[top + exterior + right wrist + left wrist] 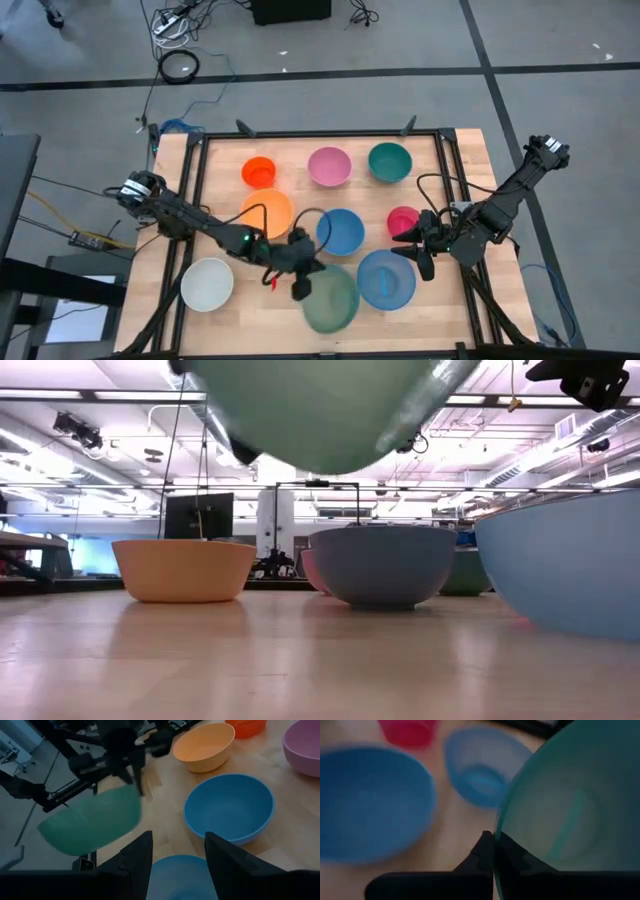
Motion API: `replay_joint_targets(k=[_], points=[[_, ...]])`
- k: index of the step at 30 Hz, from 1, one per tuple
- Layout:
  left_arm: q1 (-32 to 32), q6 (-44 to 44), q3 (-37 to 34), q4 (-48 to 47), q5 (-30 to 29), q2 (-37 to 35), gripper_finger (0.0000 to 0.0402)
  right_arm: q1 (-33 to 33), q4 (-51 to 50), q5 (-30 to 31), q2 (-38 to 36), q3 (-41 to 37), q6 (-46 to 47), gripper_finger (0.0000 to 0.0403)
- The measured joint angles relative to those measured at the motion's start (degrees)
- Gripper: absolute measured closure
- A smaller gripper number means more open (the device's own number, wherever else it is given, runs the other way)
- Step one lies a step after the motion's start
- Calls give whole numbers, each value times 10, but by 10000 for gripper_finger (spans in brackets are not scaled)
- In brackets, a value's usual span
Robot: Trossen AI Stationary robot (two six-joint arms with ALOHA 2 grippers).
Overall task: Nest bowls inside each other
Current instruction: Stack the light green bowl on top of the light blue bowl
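My left gripper needs to let go of the large green bowl inside the light blue bowl [382, 270] [483, 781].
My left gripper [303, 287] is shut on the large green bowl [332, 299], which hangs above the table between the white bowl and the light blue bowl and fills the top of the low view [330, 405]. My right gripper [418, 256] stands open above the right rim of the light blue bowl [386, 280], touching nothing. On their bases on the table rest the darker blue bowl [340, 231], the orange bowl [266, 212], the white bowl [207, 284], the pink bowl [329, 166], the teal bowl [389, 162], the small magenta bowl [403, 220] and the small orange-red bowl [258, 172]. My left gripper pinches the green bowl's rim [496, 831] on the side toward the table's left, one finger inside the bowl and one outside. The fingers come from the table's left, slanting downward. The bowl is lifted clear of the table and hangs tilted [92, 822].
The table's dark frame rails [195, 190] run along its left and right sides. Bare wood lies between the white bowl and the green bowl. Cables trail over the floor beyond the far edge.
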Motion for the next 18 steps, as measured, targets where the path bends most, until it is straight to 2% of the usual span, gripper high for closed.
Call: replay_joint_targets(k=[5,8,14,18], points=[[46,48,56,-35,-11,15,394,0,0,2,0,0,-4,234],[61,89,115,-76,-2,41,394,2,3,22,-1,0,-21,234],[82,139,244,-220,31,117,394,16,84,88,-19,0,-134,234],[96,167,311,-245,66,163,394,25,157,111,-41,0,-230,234]])
